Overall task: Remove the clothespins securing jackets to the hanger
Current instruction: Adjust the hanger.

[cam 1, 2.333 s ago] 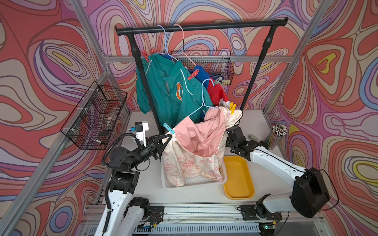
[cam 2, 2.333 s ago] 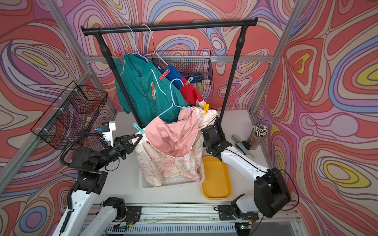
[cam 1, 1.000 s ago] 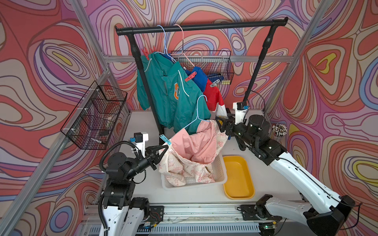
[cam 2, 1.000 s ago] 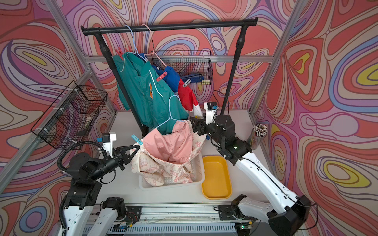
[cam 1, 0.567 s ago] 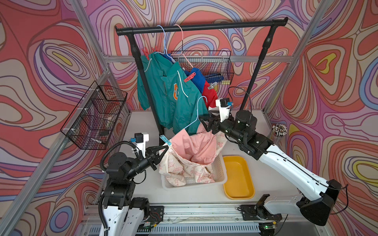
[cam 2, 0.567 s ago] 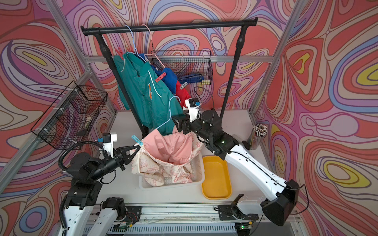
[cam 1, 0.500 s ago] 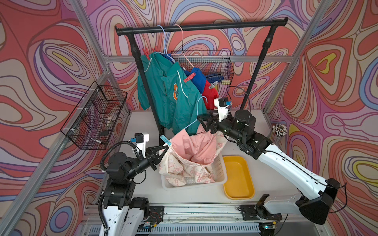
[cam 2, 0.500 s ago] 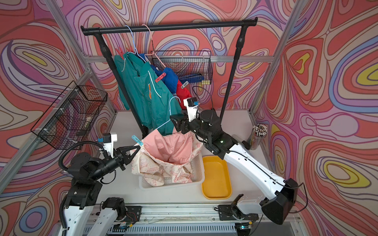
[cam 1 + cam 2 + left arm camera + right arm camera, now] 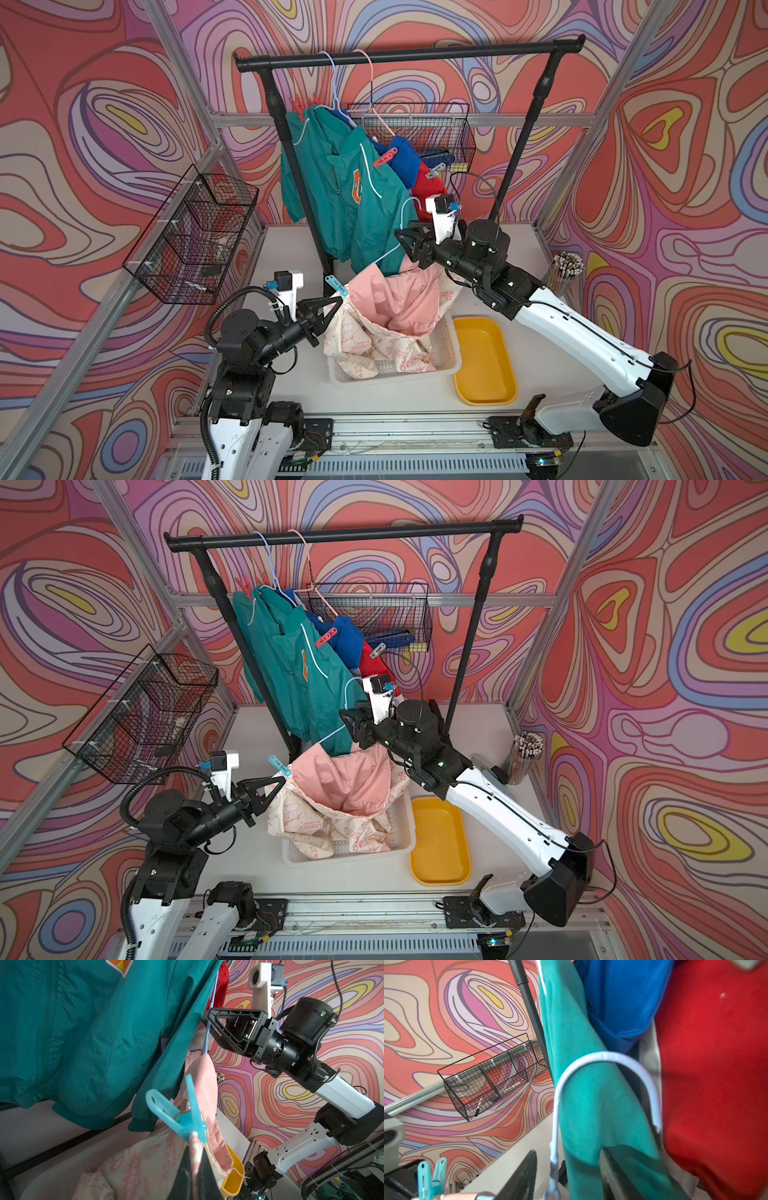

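Observation:
The robot's left gripper grips the edge of the pale pink jacket below the teal-blue clothespin, off the hanger's arm, so it should open and grasp the jacket's shoulder at that arm (image 9: 370, 271).
The pale pink jacket (image 9: 395, 299) sags over a white basket (image 9: 451, 357), on a light-blue hanger (image 9: 388, 253). A teal-blue clothespin (image 9: 180, 1113) grips its left shoulder. My left gripper (image 9: 332, 309) is shut on the jacket's edge just below that pin. My right gripper (image 9: 403, 243) stands open around the hanger's neck (image 9: 554, 1147). On the rail hang the teal-green jacket (image 9: 353, 208) and the blue-red jacket (image 9: 411, 166), with coral-red (image 9: 385, 157) and grey (image 9: 436, 170) clothespins.
A yellow tray (image 9: 484, 361) lies right of the basket. The black rack's rail (image 9: 407, 52) and posts stand behind. Wire baskets hang at the left wall (image 9: 195, 237) and the back wall (image 9: 436, 129). A cup of pens (image 9: 565, 270) stands at the far right.
My right arm has swung up and left from the pink jacket's right shoulder to the hanger's neck, its jaws narrowing. The pink jacket has sagged lower. The left gripper has kept its hold.

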`<state>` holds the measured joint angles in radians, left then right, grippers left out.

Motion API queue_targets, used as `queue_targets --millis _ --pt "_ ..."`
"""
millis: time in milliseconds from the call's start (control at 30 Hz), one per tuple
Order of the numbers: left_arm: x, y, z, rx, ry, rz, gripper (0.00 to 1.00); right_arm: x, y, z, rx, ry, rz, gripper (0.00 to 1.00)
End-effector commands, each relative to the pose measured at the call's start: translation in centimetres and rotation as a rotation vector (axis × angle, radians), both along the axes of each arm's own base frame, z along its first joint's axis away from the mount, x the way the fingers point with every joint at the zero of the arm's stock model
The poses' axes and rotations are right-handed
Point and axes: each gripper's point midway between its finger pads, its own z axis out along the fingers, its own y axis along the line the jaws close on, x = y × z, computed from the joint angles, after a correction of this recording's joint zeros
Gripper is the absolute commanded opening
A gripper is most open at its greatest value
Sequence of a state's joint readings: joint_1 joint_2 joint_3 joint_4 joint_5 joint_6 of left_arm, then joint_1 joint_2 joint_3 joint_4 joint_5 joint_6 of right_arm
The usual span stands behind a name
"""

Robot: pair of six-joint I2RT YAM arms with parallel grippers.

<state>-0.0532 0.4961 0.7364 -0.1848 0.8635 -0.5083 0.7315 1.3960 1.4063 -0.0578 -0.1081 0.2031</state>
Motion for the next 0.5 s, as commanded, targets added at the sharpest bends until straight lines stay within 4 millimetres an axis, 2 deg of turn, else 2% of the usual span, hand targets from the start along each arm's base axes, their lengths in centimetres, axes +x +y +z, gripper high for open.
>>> queue_targets --millis 0,333,467 --pt "-0.19 -0.13 0.51 0.001 -0.038 -0.010 0.00 -0.30 0.88 0.96 0.016 -0.016 0.029 0.39" --pt "0.03 0.00 0.33 0.007 -0.030 0.004 0.00 -0.61 1.15 0.56 0.015 -0.005 0.036 0.02" --pt "0.37 0.23 0.24 0.014 -0.016 0.027 0.00 -0.60 0.93 0.68 0.005 -0.014 0.024 0.00"
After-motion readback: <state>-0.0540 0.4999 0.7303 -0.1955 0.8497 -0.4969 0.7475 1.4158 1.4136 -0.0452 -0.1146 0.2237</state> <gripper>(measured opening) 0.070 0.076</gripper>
